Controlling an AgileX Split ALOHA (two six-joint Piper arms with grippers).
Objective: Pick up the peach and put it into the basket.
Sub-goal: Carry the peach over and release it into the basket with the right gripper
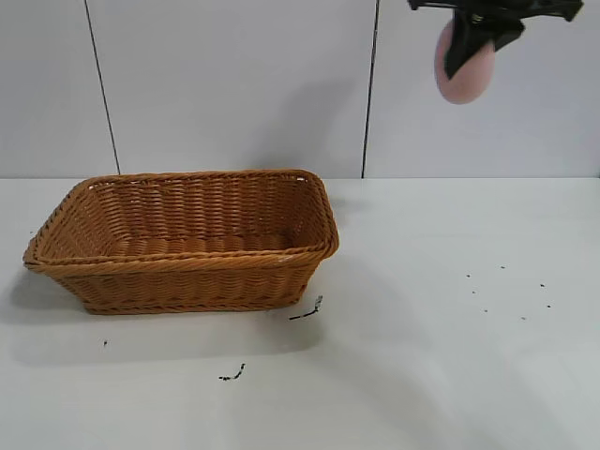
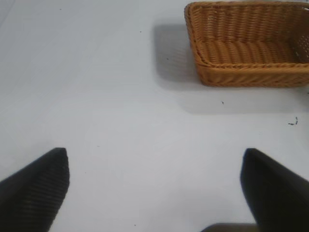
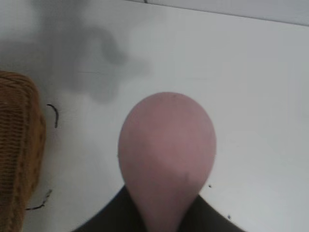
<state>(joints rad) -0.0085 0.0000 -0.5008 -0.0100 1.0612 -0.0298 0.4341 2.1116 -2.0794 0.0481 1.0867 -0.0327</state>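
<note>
Next, my right gripper lets go of the peach inside the basket [image 1: 224,231], behind the basket's front rim.
The pale-pink peach [image 1: 464,73] hangs high above the table at the top right, held in my right gripper [image 1: 473,45], whose black fingers are shut on it. In the right wrist view the peach [image 3: 166,150] fills the middle between the fingers, with the table far below. The orange-brown wicker basket [image 1: 187,267] stands on the table at the left, well left of and below the peach; its end shows in the right wrist view [image 3: 17,145]. My left gripper [image 2: 154,193] is open and empty over bare table, with the basket [image 2: 248,72] some way off.
The white table [image 1: 450,356] carries small black scraps near the basket's front right corner [image 1: 307,311] and in front of it [image 1: 232,374], plus dark specks at the right. A pale panelled wall stands behind.
</note>
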